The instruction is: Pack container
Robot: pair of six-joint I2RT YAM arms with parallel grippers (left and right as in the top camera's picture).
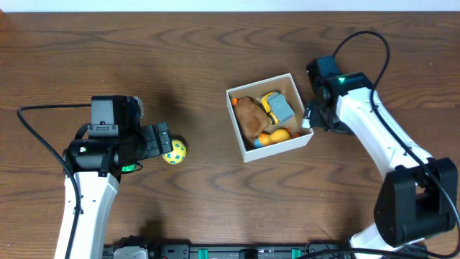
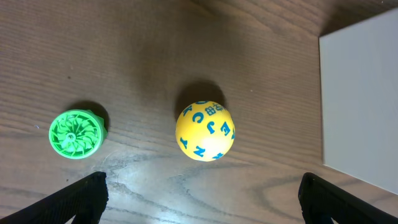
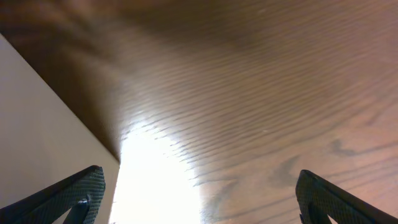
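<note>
I should close my left gripper on the sides of the yellow ball [image 1: 175,152] [image 2: 205,131] with blue letters, the one that lies between the green round toy and the container.
The container [image 1: 259,81] is a white-walled square box at the table's middle. It holds a brown plush toy [image 1: 249,115], a yellow and blue toy [image 1: 277,106] and an orange toy [image 1: 274,137]. A yellow ball with blue letters [image 1: 175,151] lies on the table to its left. It also shows in the left wrist view [image 2: 205,131], with a green round toy [image 2: 76,133] beside it. My left gripper [image 1: 164,139] [image 2: 202,202] is open and empty, just short of the ball. My right gripper [image 1: 310,119] [image 3: 199,199] is open and empty, beside the container's right wall [image 3: 37,124].
The container's white outer wall [image 2: 360,93] stands at the right edge of the left wrist view. The brown wooden table [image 1: 215,43] runs on all sides. The green toy is hidden under my left arm in the overhead view.
</note>
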